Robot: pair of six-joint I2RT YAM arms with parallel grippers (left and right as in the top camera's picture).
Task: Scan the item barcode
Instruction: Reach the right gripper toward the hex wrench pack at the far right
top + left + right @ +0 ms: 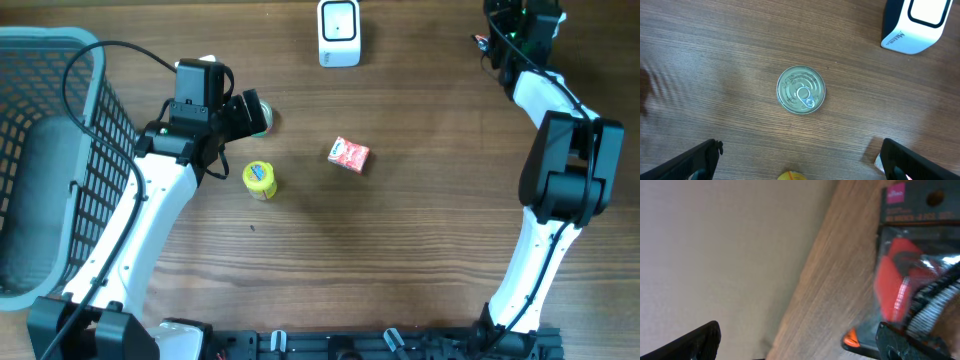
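Note:
My right gripper needs to close next on the clear plastic end (482, 43) (875, 331) of the red-and-black blister pack, opposite the pack's card with the hole.
A round silver tin can (801, 90) with a pull-tab lid stands upright on the wooden table. My left gripper (800, 170) hovers open above it with nothing between its fingers. From overhead, the left gripper (245, 112) partly covers the can (265, 120). A yellow-lidded jar (260, 180) and a small red packet (349, 155) lie nearby. The white barcode scanner (339, 32) stands at the back centre. My right gripper (802, 342) is open at the far right corner, over the table edge beside a red-and-black blister pack (910, 270).
A grey mesh basket (40, 150) fills the left side of the table. The scanner (915, 25) shows at the upper right of the left wrist view. The right arm (560, 170) runs along the table's right side.

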